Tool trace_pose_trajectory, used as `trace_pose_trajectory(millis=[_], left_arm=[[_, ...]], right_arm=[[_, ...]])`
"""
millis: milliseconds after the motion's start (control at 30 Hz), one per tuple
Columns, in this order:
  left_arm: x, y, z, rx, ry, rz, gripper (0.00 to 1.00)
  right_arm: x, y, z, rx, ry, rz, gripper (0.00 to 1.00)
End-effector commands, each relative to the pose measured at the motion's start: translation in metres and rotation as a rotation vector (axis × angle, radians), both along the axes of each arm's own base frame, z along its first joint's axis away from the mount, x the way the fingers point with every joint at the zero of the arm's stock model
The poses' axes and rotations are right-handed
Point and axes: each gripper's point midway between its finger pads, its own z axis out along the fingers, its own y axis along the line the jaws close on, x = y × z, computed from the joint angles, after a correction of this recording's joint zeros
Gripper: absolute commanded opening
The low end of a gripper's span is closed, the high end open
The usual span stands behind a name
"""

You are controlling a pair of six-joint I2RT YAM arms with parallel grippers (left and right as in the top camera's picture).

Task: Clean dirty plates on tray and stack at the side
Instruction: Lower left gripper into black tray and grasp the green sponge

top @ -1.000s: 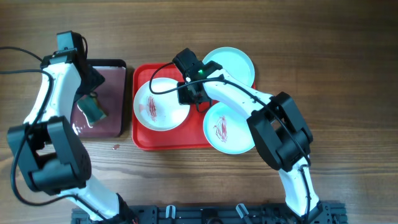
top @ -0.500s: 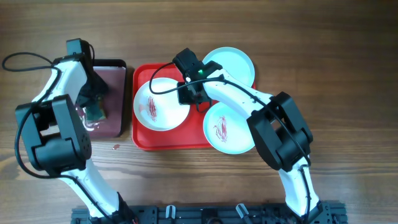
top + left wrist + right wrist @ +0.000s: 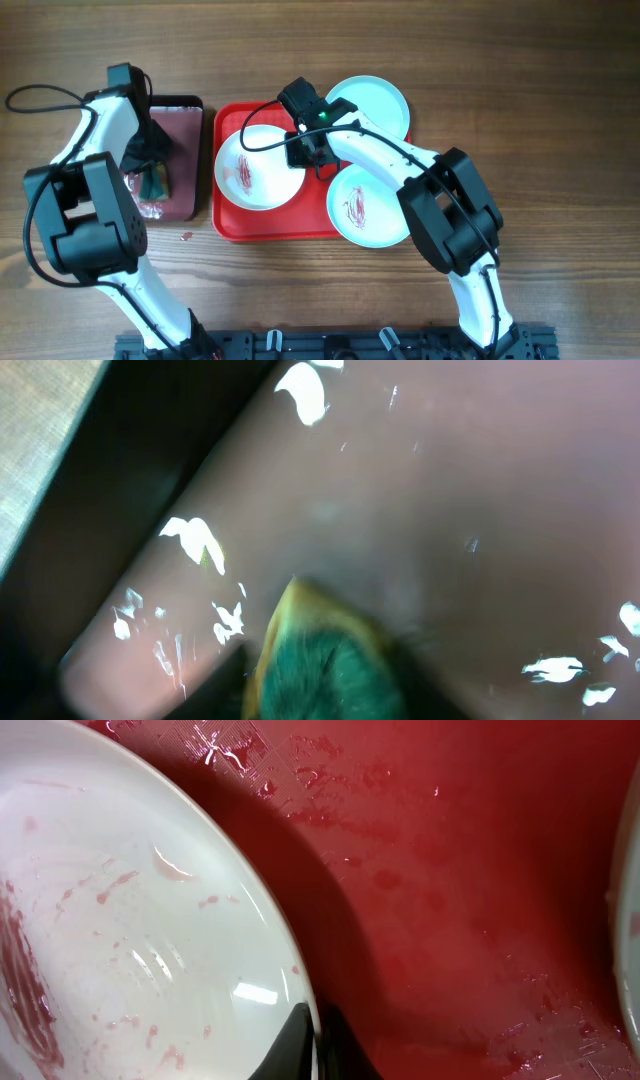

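The green sponge lies loose in the black tray between the spread fingers of my left gripper, with one corner sticking forward, so I should pinch the sponge's middle [image 3: 328, 675] before I wipe the white plate.
The red tray [image 3: 275, 225] holds a white plate [image 3: 250, 170] with reddish smears at its left. My right gripper [image 3: 306, 152] is shut on this plate's right rim; the right wrist view shows the fingers [image 3: 316, 1042] pinching the rim of the white plate [image 3: 130, 920] over the wet red tray [image 3: 450, 870]. A clean-looking light blue plate [image 3: 375, 100] lies over the tray's back right corner. A smeared light blue plate [image 3: 365, 205] overlaps the right edge. My left gripper [image 3: 150, 170] is opening around a green sponge [image 3: 325, 675], which lies on the maroon tray.
The small dark maroon black-rimmed tray [image 3: 185, 150] lies left of the red tray, wet with white glints [image 3: 450, 490]. A small reddish spot [image 3: 184, 237] marks the wooden table in front of it. Another plate's edge [image 3: 630, 920] shows at the right wrist view's right side.
My left arm has swung in over the maroon tray and moved the sponge slightly toward the front. My right gripper and the plates have not moved.
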Motion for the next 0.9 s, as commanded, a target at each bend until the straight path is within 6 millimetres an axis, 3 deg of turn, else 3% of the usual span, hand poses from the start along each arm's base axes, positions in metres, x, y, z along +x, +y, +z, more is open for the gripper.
trace_pose_trajectory(millis=[0, 100, 233, 367, 400, 467, 500, 667, 833, 867], left_arm=[[0.001, 0.000, 0.031, -0.006, -0.014, -0.014, 0.82], [-0.023, -0.013, 0.026, -0.075, 0.079, -0.015, 0.81], [-0.043, -0.027, 0.005, -0.148, 0.138, -0.062, 0.68], [-0.056, -0.030, -0.013, -0.152, 0.156, -0.061, 0.64], [-0.055, -0.030, -0.014, -0.152, 0.154, -0.061, 0.56], [-0.054, -0.030, -0.014, -0.151, 0.150, -0.061, 0.17], [-0.054, -0.030, -0.014, -0.151, 0.149, -0.061, 0.04], [-0.044, -0.027, -0.008, -0.136, 0.108, -0.064, 0.04], [-0.020, -0.021, 0.035, -0.101, -0.031, -0.071, 0.05], [-0.018, -0.021, 0.042, -0.095, -0.052, -0.072, 0.46]], right_arm=[[0.001, -0.010, -0.019, -0.062, 0.005, -0.023, 0.04], [0.000, -0.010, -0.019, -0.060, 0.007, -0.022, 0.04], [0.000, -0.010, -0.019, -0.060, 0.008, -0.022, 0.04], [0.000, -0.010, -0.020, -0.060, 0.008, -0.022, 0.04], [0.000, -0.010, -0.020, -0.060, 0.009, -0.022, 0.04], [0.000, -0.010, -0.019, -0.060, 0.008, -0.023, 0.04], [0.000, -0.010, -0.019, -0.060, 0.007, -0.023, 0.04], [0.000, -0.010, -0.019, -0.060, 0.007, -0.023, 0.04], [0.000, -0.010, -0.019, -0.060, 0.007, -0.023, 0.04], [0.000, -0.010, -0.019, -0.060, 0.007, -0.022, 0.04]])
